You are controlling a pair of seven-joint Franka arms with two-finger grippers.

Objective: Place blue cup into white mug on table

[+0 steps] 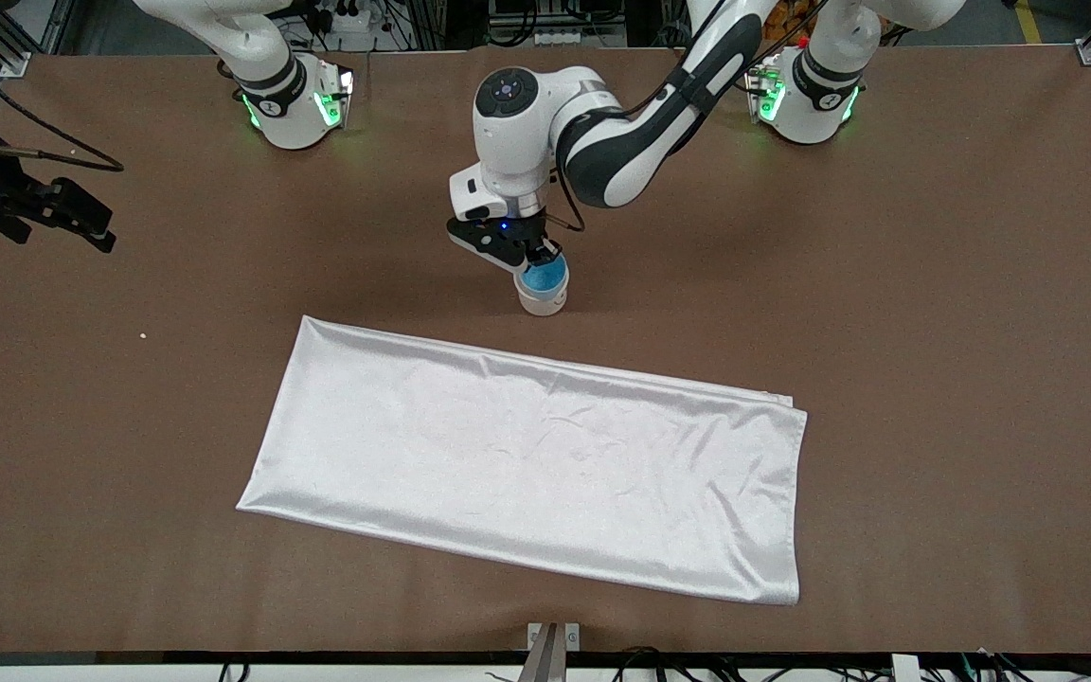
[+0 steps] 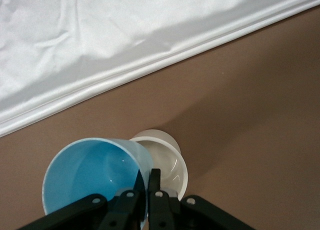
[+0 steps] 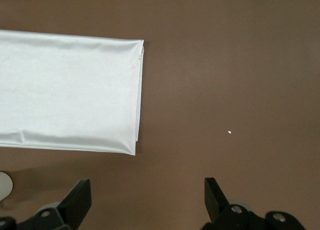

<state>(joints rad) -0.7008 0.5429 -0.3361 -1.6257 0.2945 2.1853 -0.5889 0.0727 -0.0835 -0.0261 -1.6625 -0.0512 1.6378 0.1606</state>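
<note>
Next, my left gripper releases the blue cup down inside the white mug (image 1: 536, 283) (image 2: 155, 164) next to the folded edge of the white cloth.
The blue cup (image 1: 544, 278) hangs just over the white mug (image 1: 542, 304), which stands on the brown table (image 1: 905, 284) near its middle. My left gripper (image 1: 540, 256) is shut on the cup's rim wall. In the left wrist view the fingers (image 2: 155, 179) pinch the wall of the blue cup (image 2: 87, 172), one inside and one outside, and the cup covers part of the rim of the white mug (image 2: 170, 157). Whether cup and mug touch I cannot tell. My right gripper (image 1: 81, 220) waits open over the right arm's end of the table, with nothing between its fingers (image 3: 215, 192).
A white satin cloth (image 1: 536, 469) lies flat, nearer to the front camera than the mug; its folded edge (image 2: 150, 65) runs close by the mug. A tiny white speck (image 1: 142, 334) lies on the table toward the right arm's end.
</note>
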